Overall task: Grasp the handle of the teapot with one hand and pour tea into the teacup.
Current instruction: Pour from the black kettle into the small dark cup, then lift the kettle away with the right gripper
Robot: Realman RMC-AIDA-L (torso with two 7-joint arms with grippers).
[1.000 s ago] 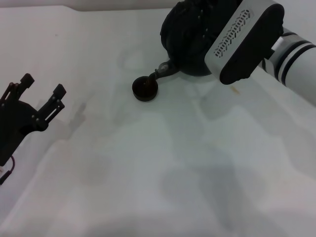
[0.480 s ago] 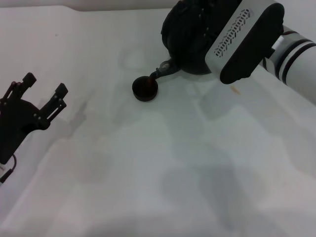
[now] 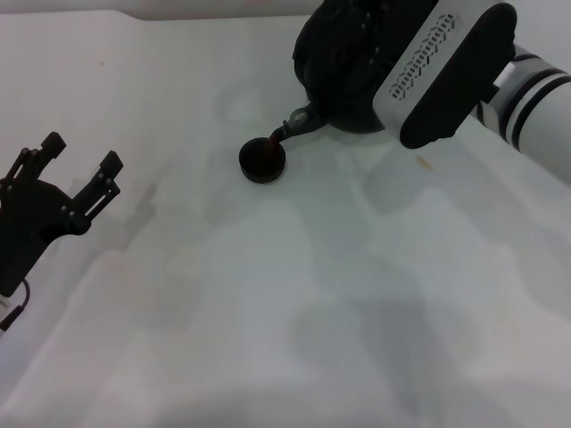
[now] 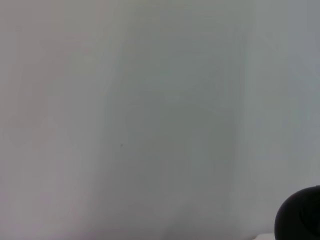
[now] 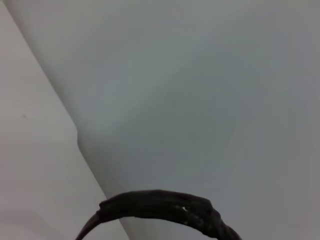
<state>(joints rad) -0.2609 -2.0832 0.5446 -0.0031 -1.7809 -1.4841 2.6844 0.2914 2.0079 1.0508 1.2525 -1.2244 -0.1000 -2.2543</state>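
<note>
Next, my right gripper sets the black teapot on the white tabletop (image 3: 453, 132) over the small brown speck, hiding it from view.
The black teapot (image 3: 335, 62) hangs tilted at the back right, largely covered by my right arm's white-and-grey wrist (image 3: 437, 71). Its spout (image 3: 299, 119) points down toward the small dark teacup (image 3: 262, 160) on the table. A thin reddish-brown stream (image 3: 278, 136) runs from spout to cup. The ribbed black handle (image 5: 165, 207) fills the lower edge of the right wrist view, held by my right gripper, whose fingers are hidden. My left gripper (image 3: 80, 153) stands open at the far left, far from the cup.
The tabletop is smooth and white, with soft shadows. A small brown speck (image 3: 425, 163) lies right of the teapot. A dark rounded shape (image 4: 300, 215) shows in a corner of the left wrist view; I cannot tell what it is.
The right arm and teapot have shifted slightly up, with the spout still over the teacup. The cup's contents look redder now. The left gripper has barely moved.
</note>
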